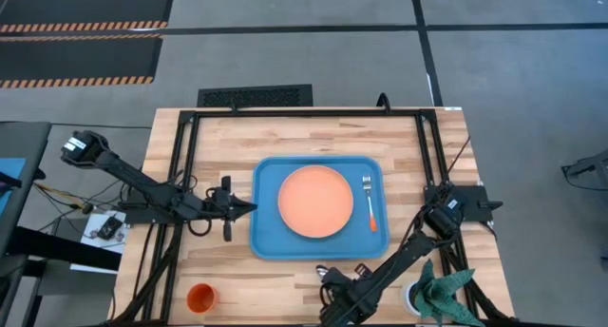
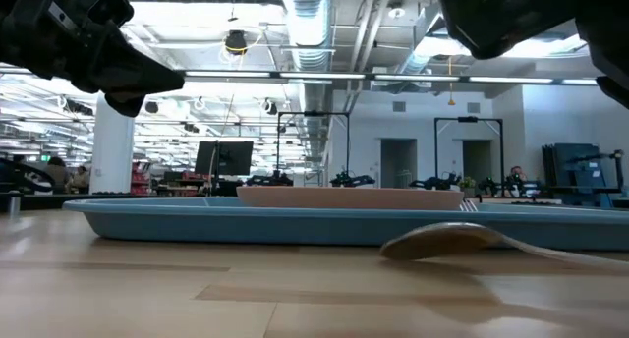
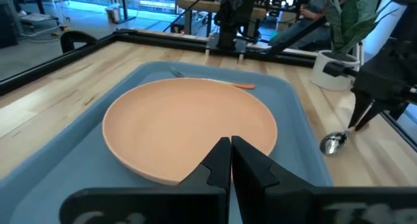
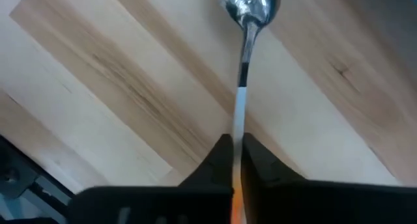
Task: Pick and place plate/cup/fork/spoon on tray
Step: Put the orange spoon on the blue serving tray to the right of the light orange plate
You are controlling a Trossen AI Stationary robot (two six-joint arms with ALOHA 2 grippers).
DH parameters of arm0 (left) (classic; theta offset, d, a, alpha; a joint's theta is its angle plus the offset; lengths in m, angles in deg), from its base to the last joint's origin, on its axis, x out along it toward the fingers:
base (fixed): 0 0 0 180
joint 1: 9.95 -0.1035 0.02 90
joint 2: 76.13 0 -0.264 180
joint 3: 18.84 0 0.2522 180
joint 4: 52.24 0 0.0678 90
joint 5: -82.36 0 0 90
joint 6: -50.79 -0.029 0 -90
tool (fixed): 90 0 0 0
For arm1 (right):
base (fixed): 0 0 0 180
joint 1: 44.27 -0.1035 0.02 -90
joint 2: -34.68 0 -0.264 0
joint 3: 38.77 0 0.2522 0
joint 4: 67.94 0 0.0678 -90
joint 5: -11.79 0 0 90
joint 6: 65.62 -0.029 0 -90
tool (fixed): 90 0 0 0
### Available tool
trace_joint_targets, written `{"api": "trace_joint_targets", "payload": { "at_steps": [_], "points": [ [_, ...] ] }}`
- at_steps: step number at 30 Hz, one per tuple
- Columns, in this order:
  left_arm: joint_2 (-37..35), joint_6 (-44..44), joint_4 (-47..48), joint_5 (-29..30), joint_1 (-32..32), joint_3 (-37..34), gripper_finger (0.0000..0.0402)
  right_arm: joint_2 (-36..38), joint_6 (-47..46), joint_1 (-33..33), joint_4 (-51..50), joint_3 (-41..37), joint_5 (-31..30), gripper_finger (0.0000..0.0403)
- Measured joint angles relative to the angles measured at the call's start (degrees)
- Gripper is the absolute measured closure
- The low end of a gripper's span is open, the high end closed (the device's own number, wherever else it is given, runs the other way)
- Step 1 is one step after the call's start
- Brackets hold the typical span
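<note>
The robot's right gripper is pinching the spoon's handle far behind the low bowl, so it should put the spoon down, open, and take the spoon's silver neck [image 4: 247,49].
The blue tray [image 1: 266,234] lies mid-table with the salmon plate [image 1: 315,201] on it. The fork [image 1: 370,203] lies on the tray to the right of the plate. The orange cup [image 1: 200,296] stands on the table near the front left. The spoon [image 4: 251,2] lies near the front edge, in front of the tray; its bowl [image 2: 442,242] is at table level. My right gripper [image 4: 236,152] is shut on the spoon's handle. My left gripper [image 3: 230,160] is shut and empty, just above the tray's left rim, pointing at the plate. My right gripper pinches the spoon's thin handle [image 4: 238,123] between its two fingers, at the white part behind the silver neck. The fingers come from above, slanting down. The handle runs out ahead of the fingers to the bowl [image 3: 333,143], which is low on the table.
A potted plant in a white pot [image 1: 439,294] stands at the front right, beside the right arm. A black metal frame [image 1: 186,156] runs along the table's left, far and right sides. Bare wood lies between the cup and the spoon.
</note>
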Motion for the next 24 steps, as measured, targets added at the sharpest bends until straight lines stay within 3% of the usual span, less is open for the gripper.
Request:
{"api": "trace_joint_targets", "payload": {
  "at_steps": [8, 12, 24],
  "points": [
    [0.0, 0.0, -0.1, 0.1, 0.4, 0.0, 0.0401, 0.3, 2.2, 0.0, 0.7, 0.0, 0.5, 0.0378],
    [0.0, 0.4, -0.1, 0.1, 0.4, 0.0, 0.0401, 1.4, 4.6, -0.1, 2.6, -0.1, 0.7, 0.039],
    [0.0, 2.5, -0.3, 0.1, 0.4, 0.0, 0.0401, 2.8, 20.1, 3.1, 18.4, -2.9, 6.4, 0.0401]
  ]
}}
